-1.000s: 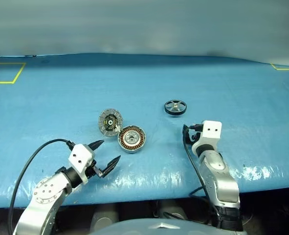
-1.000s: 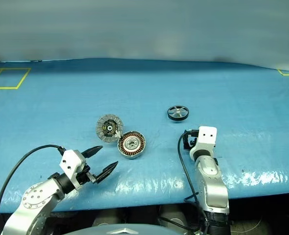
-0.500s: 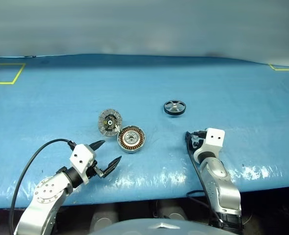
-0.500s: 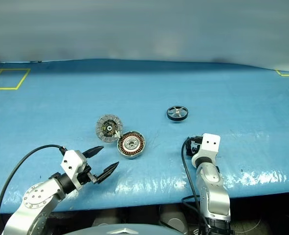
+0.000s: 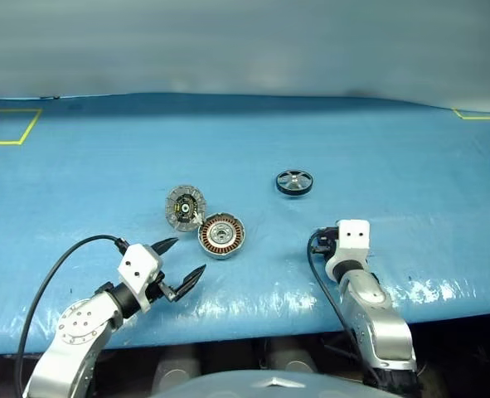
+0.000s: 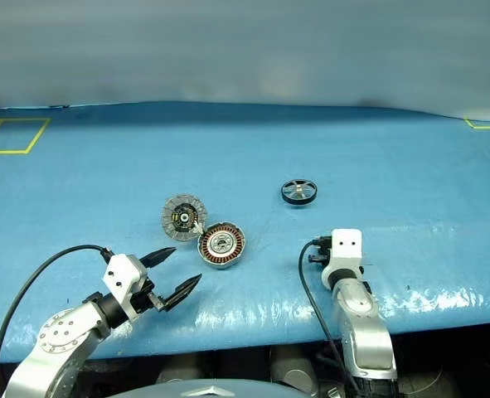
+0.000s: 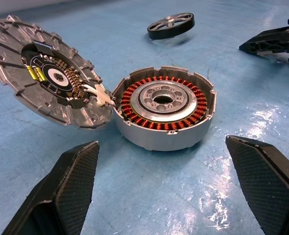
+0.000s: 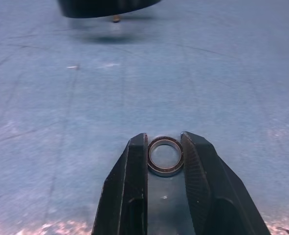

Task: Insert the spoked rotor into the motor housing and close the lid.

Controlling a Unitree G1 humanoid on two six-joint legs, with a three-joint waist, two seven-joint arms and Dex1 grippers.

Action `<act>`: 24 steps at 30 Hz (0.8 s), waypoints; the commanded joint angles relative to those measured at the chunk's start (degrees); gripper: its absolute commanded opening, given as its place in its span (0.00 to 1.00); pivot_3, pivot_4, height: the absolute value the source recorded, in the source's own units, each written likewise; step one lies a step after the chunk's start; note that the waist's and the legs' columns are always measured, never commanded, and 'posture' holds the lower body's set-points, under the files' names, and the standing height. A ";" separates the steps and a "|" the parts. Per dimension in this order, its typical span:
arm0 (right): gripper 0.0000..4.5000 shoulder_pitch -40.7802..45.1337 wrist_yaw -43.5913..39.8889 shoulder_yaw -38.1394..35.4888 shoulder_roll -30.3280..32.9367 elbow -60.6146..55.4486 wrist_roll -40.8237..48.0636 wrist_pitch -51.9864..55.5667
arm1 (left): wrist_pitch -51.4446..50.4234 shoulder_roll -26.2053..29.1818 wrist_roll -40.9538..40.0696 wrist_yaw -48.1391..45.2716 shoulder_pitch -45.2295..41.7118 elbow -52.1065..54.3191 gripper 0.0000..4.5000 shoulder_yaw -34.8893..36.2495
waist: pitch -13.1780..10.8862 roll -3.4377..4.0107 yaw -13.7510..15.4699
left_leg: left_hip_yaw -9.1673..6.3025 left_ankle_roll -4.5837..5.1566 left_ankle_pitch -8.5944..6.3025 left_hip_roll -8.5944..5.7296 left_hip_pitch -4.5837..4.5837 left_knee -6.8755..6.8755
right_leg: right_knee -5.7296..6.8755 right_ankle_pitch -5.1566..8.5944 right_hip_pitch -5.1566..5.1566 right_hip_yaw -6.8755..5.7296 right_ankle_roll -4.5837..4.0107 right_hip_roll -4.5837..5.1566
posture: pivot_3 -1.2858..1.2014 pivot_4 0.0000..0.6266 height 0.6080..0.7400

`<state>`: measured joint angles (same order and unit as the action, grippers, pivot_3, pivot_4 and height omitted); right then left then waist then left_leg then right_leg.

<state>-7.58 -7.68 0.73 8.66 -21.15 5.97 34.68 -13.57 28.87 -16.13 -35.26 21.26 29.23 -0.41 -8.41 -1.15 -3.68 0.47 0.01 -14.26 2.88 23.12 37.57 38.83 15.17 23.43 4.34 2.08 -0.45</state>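
I should use my right gripper to set the small metal ring down and let it go on the central part of the motor housing [image 5: 221, 234], inside the copper windings.
The spoked rotor [image 5: 294, 182] rests tilted on its shaft on the blue table, right of centre. The motor housing [image 5: 221, 235], with its ring of copper windings, sits open near the middle. Its lid [image 5: 186, 206] leans back from the housing's far-left edge, inner face up. My left gripper [image 5: 186, 255] hovers open just in front of the housing, which shows between its fingers [image 7: 68, 188]. My right gripper [image 8: 165, 139] is low over the table in front of the rotor, shut on a small metal ring [image 8: 165, 155] pinched between its fingertips.
The table is covered with a blue sheet [image 5: 104, 174] that wrinkles along the front edge [image 5: 269, 311]. Yellow tape marks sit at the far left [image 5: 8, 124] and far right [image 5: 477, 114]. A black cable [image 5: 50, 278] loops from my left wrist.
My right gripper has closed its fingers and drawn back toward the table's front edge, slightly left. The left arm, rotor, housing and lid have not moved.
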 commanded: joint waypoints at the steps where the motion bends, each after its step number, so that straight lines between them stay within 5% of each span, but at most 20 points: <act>1: 0.15 3.00 -9.13 6.17 4.49 -8.06 5.44 8.67 | 0.15 0.35 -0.53 -0.36 -0.21 0.38 1.00 0.96 | -0.04 0.05 -0.01 | 0.02 0.00 0.00 0.02 -0.02 0.00 | 0.01 0.00 0.00 0.01 0.00 -0.01 | 0.52 0.24 1.00; 12: 0.15 20.42 -18.78 13.70 9.26 -14.37 12.80 16.06 | 0.86 0.04 -0.48 0.30 0.43 0.23 1.00 0.85 | -0.15 0.05 0.54 | -0.05 0.03 -0.02 -0.25 0.16 0.01 | 0.02 -0.19 0.16 -0.01 0.28 -0.01 | 0.52 0.24 1.00; 24: 0.15 23.20 -17.56 21.36 3.39 -1.96 8.51 8.52 | 0.74 -1.04 -0.33 1.82 1.61 1.50 1.00 0.52 | -0.16 0.06 0.72 | -0.16 0.02 -0.01 -0.27 0.36 0.14 | 0.01 -0.30 0.25 -0.17 0.14 0.00 | 0.52 0.24 1.00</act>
<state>15.30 -25.79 22.30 12.61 -23.66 15.02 45.52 -13.47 28.17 -16.38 -33.73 22.78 28.90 -0.37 -8.57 -1.09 -2.96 0.31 0.03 -14.27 2.61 23.49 37.74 38.84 14.87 23.66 4.16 2.22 -0.44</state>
